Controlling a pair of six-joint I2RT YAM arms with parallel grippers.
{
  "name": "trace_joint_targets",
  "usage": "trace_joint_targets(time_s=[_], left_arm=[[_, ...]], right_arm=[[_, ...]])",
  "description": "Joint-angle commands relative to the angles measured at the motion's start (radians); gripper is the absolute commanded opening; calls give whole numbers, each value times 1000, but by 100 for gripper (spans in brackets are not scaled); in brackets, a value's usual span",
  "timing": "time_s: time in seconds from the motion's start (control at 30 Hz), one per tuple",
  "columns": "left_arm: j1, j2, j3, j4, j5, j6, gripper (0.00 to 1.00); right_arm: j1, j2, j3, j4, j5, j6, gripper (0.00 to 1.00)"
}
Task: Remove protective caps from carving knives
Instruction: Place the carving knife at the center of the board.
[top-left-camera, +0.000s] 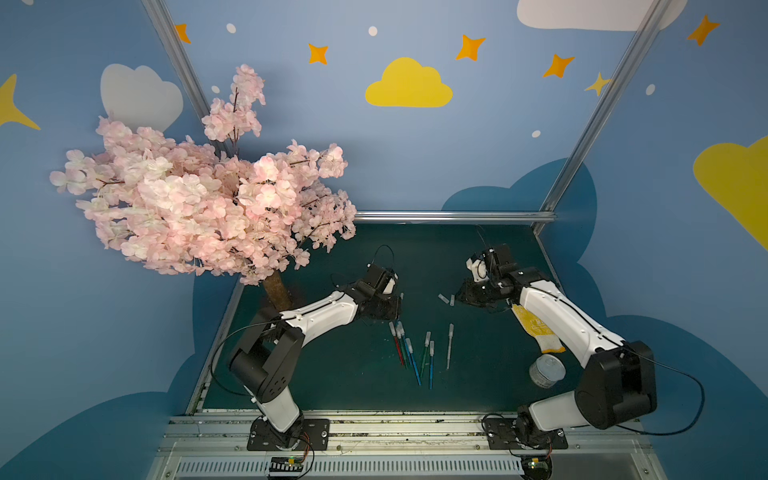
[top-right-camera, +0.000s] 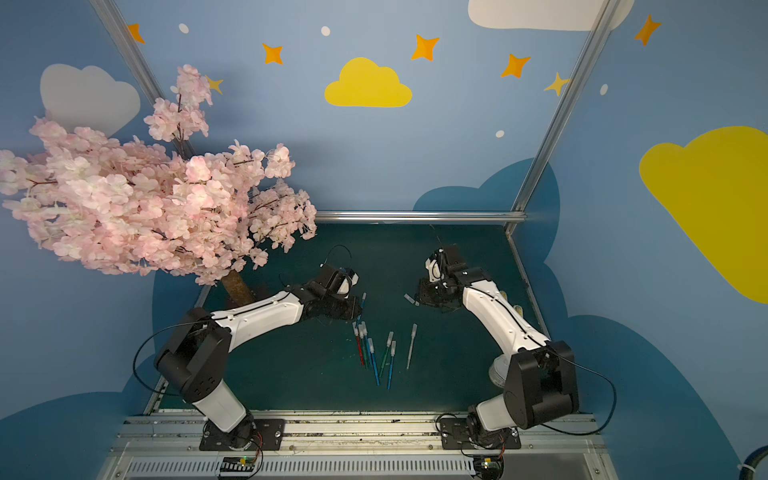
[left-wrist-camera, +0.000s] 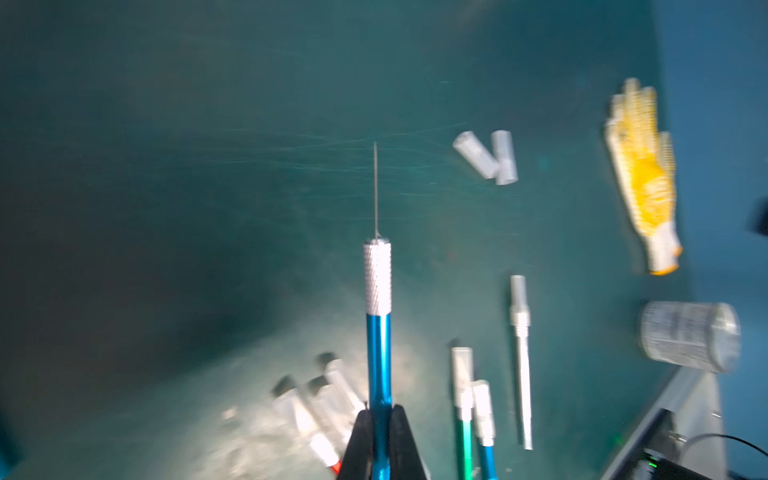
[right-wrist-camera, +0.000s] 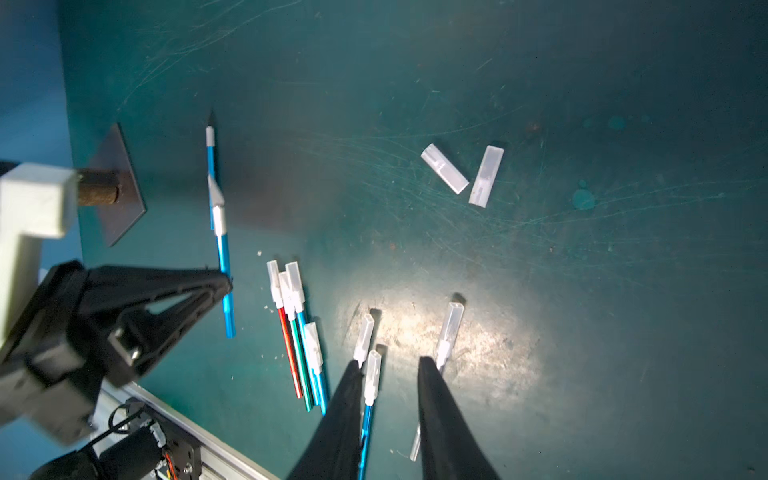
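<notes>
Next, I release the blue carving knife from my left gripper on the green mat (top-left-camera: 370, 302) between the tree trunk and the loose caps.
My left gripper (left-wrist-camera: 380, 411) is shut on the blue handle of a carving knife (left-wrist-camera: 378, 340). The knife's thin bare blade points away from the jaws, above the green mat. My right gripper (right-wrist-camera: 390, 370) hangs open over the mat with nothing between its fingers. A capped blue knife (right-wrist-camera: 371, 376) lies on the mat below the gap. Two loose protective caps (right-wrist-camera: 444, 168) (top-left-camera: 444, 297) lie touching just ahead of it. Several capped knives (top-left-camera: 403, 345) with red, green and blue handles lie in a bunch at mid-table. A whitish capped knife (top-left-camera: 449, 345) lies to their right.
A pink blossom tree (top-left-camera: 199, 208) fills the back left, and its trunk (top-left-camera: 276, 291) stands close behind my left arm. A yellow glove (top-left-camera: 536, 328) and an upright clear jar (top-left-camera: 546, 370) are under my right arm. Metal rails (top-left-camera: 374, 424) edge the mat's front.
</notes>
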Motion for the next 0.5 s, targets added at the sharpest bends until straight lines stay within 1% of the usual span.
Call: trace_joint_targets(time_s=[0.0, 0.13, 0.2, 0.27, 0.33, 0.47], left_arm=[[20, 7, 35, -96, -76, 68, 9], [42, 32, 54, -119, -114, 96, 9], [48, 50, 71, -132, -141, 105, 9], [55, 71, 90, -145, -161, 112, 9], [62, 95, 113, -163, -182, 113, 8], [80, 135, 144, -174, -209, 106, 8]], right_arm=[[14, -73, -36, 3, -14, -17, 28], [26, -132, -54, -7, -8, -14, 35], [31, -153, -65, -10, -12, 0, 46], [35, -164, -76, -6, -35, 9, 54], [42, -171, -82, -7, -45, 15, 57], [71, -182, -93, -10, -54, 20, 67]])
